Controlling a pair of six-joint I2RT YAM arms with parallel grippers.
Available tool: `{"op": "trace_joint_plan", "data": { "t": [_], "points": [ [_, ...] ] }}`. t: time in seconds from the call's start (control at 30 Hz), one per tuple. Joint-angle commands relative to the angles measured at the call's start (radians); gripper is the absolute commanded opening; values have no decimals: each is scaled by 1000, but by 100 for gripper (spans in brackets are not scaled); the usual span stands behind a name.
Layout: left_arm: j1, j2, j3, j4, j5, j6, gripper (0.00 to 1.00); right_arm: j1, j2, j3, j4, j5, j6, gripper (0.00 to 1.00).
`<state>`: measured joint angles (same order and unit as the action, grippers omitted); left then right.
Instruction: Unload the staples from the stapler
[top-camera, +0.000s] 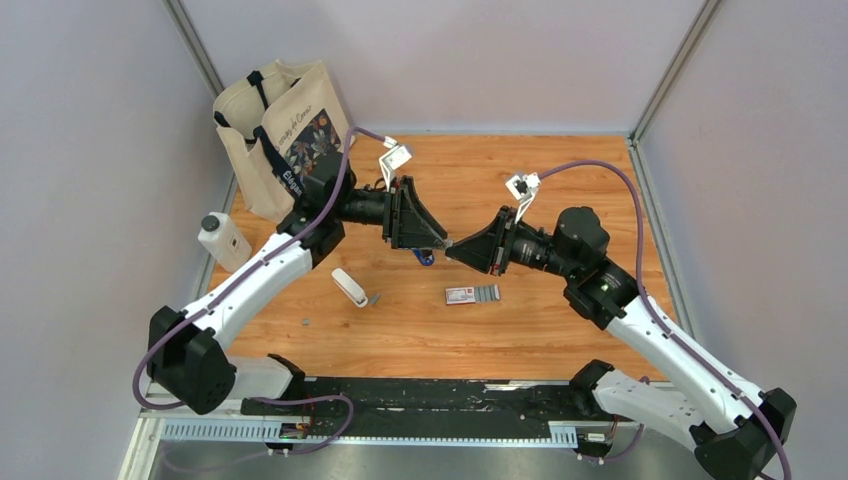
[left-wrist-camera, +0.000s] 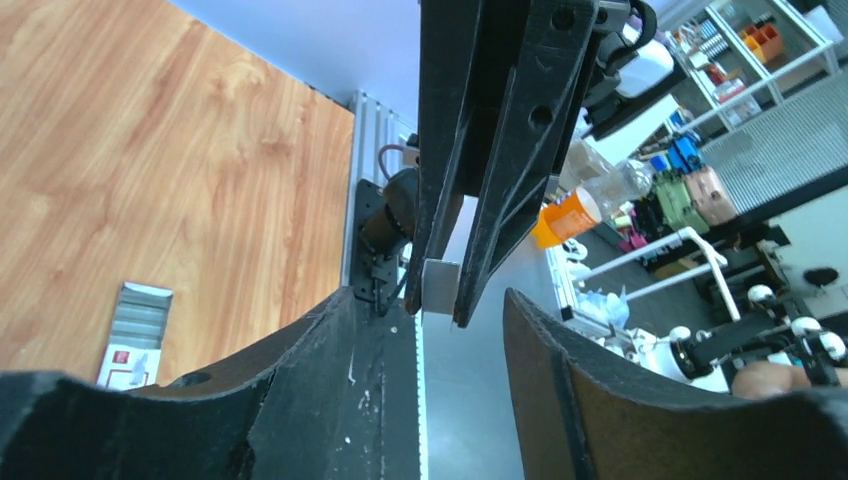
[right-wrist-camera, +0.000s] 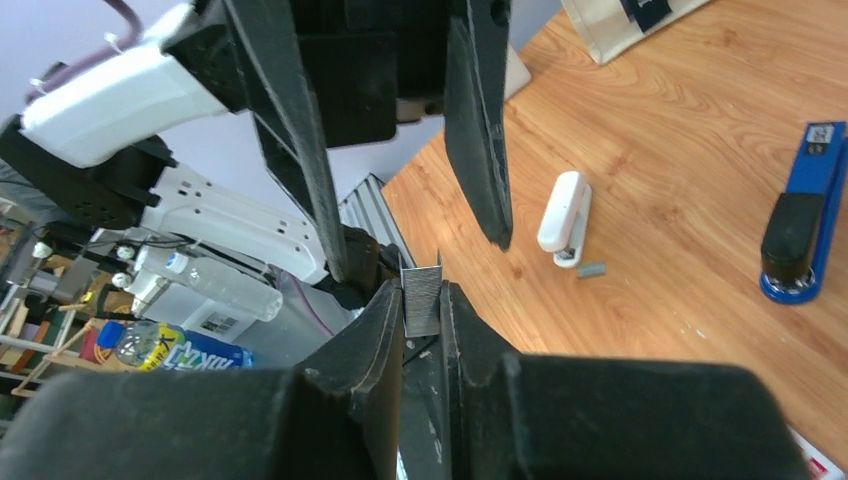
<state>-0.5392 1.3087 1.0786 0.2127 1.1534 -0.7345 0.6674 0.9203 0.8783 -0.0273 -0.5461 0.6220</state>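
My right gripper needs to release the grey staple strip in the staple box's open part (top-camera: 480, 294), beside the box's printed cover.
My right gripper (right-wrist-camera: 422, 290) is shut on a short grey strip of staples (right-wrist-camera: 422, 300) and holds it in the air. My left gripper (left-wrist-camera: 430, 296) is open, tip to tip with the right one, its fingers (right-wrist-camera: 300, 150) on either side of the strip without touching it. From above, the two grippers, left (top-camera: 440, 243) and right (top-camera: 450, 248), meet over the table's middle. The blue stapler (right-wrist-camera: 805, 225) with its dark end lies on the table below them, mostly hidden in the top view (top-camera: 425, 257).
A white stapler (top-camera: 350, 287) lies left of centre with a loose staple strip (top-camera: 375, 298) beside it. A red-and-white staple box (top-camera: 472, 293) lies in front of the grippers. A white bottle (top-camera: 225, 240) and a canvas tote bag (top-camera: 285, 130) stand at the far left.
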Motion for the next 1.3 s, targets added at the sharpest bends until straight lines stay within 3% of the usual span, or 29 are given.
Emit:
{"op": "trace_joint_plan", "data": {
  "t": [0.0, 0.03, 0.23, 0.4, 0.57, 0.67, 1.27],
  "points": [
    [22, -43, 122, -238, -61, 223, 66, 0, -17, 36, -112, 44, -63, 12],
    [28, -43, 145, -356, -70, 269, 74, 1, -6, 42, -172, 55, -77, 13],
    [61, -29, 296, -796, -225, 644, 74, 6, 112, 65, -474, 303, -162, 11],
    [71, -51, 282, -969, -386, 857, 74, 87, 277, 86, -611, 601, -168, 8],
    [74, -100, 228, -1010, -465, 949, 74, 164, 402, 114, -681, 805, -150, 5],
    [74, -114, 202, -1024, -485, 969, 74, 179, 463, 119, -681, 848, -125, 6],
    [74, -123, 158, -1050, -480, 977, 72, 182, 678, 191, -640, 899, -122, 10]
  ]
}}
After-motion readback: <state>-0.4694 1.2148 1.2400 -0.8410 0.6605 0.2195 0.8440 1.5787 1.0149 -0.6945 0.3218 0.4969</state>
